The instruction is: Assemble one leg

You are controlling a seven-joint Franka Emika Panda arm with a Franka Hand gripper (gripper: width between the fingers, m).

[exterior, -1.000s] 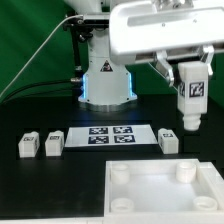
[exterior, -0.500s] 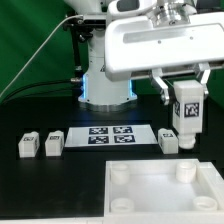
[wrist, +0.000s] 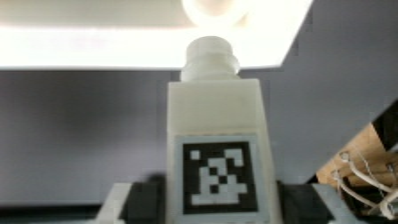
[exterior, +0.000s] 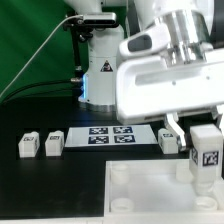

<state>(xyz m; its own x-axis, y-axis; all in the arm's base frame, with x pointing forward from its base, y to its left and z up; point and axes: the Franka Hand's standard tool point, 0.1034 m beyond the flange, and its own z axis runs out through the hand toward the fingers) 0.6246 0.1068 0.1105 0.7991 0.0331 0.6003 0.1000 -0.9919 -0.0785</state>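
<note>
The robot's gripper should release the leg standing upright in the white panel's near corner socket [wrist: 217, 10], below where the leg hangs.
My gripper [exterior: 206, 128] is shut on a leg [exterior: 207, 158], a white block with a black-and-white tag facing the camera. It hangs upright at the exterior view's right, just above the large white panel [exterior: 150, 198], by its near right corner socket [exterior: 185, 171]. In the wrist view the leg [wrist: 217, 130] fills the middle, its round peg [wrist: 212, 55] pointing at the panel's edge [wrist: 107, 25], with a dark finger [wrist: 151, 200] on each side of it. Three more legs [exterior: 27, 144] [exterior: 54, 143] [exterior: 169, 140] stand on the black table.
The marker board [exterior: 110, 136] lies flat between the loose legs, in front of the robot base [exterior: 105, 85]. The panel has round sockets at its corners, one at the near left [exterior: 119, 174]. A cable runs along the exterior view's left.
The gripper has carried the leg down and towards the camera, from above the rightmost loose leg to just over the panel's near right corner. The arm now hides more of the background.
</note>
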